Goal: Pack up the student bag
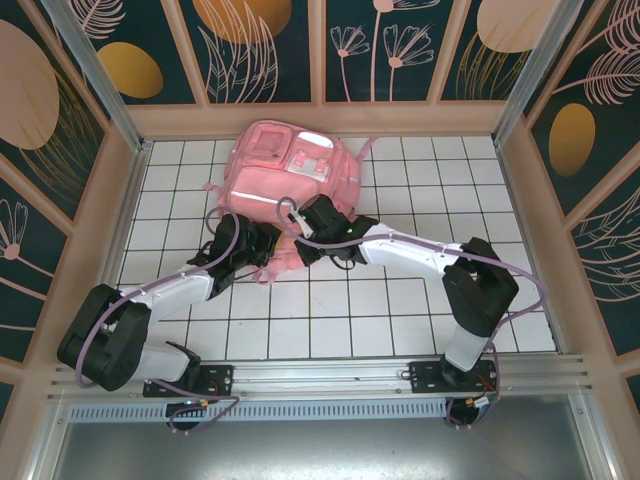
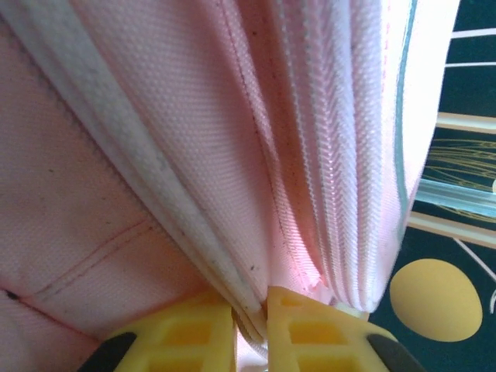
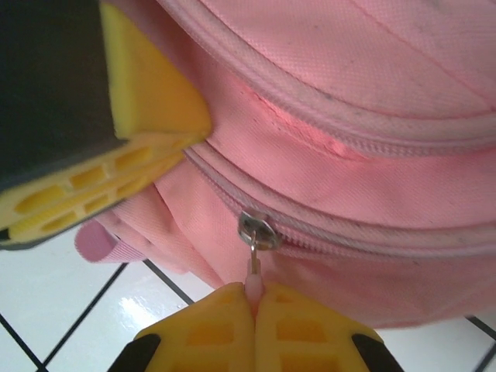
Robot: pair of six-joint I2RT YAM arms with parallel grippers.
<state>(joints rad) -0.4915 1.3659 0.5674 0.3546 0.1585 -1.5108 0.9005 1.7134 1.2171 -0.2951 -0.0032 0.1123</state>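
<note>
Next, my right gripper lets go of the pink pull tab at the side edge of the student bag, low over the white tiles (image 1: 373, 208).
The student bag (image 1: 285, 170), a large pink backpack, lies on the white tiled table at the back centre. Both arms meet at its near edge. My left gripper (image 1: 262, 245) is shut on a piped seam fold of the bag's pink fabric (image 2: 155, 155); the fold runs down between the yellow fingertips of the left gripper (image 2: 249, 308). My right gripper (image 3: 254, 293) is shut on the pink pull tab of a zipper, whose metal slider (image 3: 256, 230) sits just above the fingertips. The left gripper's yellow finger (image 3: 143, 116) presses the bag close beside that zipper. From above, the right gripper (image 1: 300, 216) rests on the bag's lower edge.
White tiles (image 1: 330, 310) with dark grout lines surround the bag, open in front of it and to the right. Wooden-framed patterned walls (image 1: 560, 130) close in the table on three sides. An aluminium rail (image 1: 330, 375) carries both arm bases at the near edge.
</note>
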